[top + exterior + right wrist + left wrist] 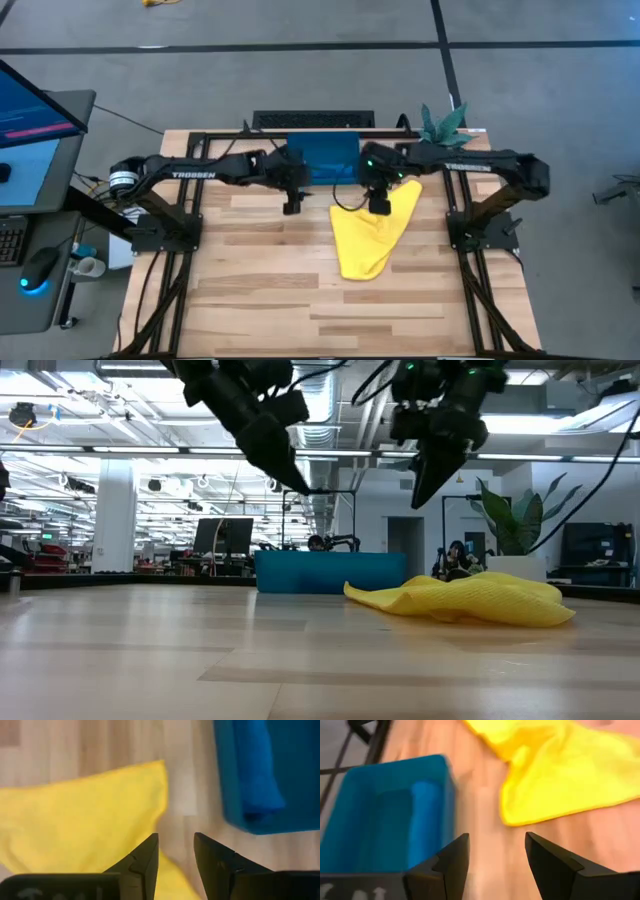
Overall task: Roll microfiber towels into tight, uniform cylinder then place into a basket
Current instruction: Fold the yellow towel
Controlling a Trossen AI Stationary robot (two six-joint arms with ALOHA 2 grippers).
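Note:
The yellow towel's corner (334, 209) (508, 822) just in front of the dark-blue tray is the next place my left gripper should go to and close.
The yellow towel (375, 235) lies crumpled and unrolled on the wooden table, right of centre; it also shows in the low view (470, 600). The blue towel (426, 812) lies rolled up inside the dark-blue tray (322, 160) at the table's far edge. My left gripper (292, 205) hangs open above the bare table, just in front of the tray's left end. My right gripper (380, 208) hangs above the yellow towel's far end, its fingers a narrow gap apart and empty. In the low view both grippers, left (297, 482) and right (418, 498), are well clear of the table.
A small green plant (442, 122) in a white pot (515, 567) stands at the table's far right corner, beside the tray. Bare wood stretches over the table's near half (300, 300) and its left side.

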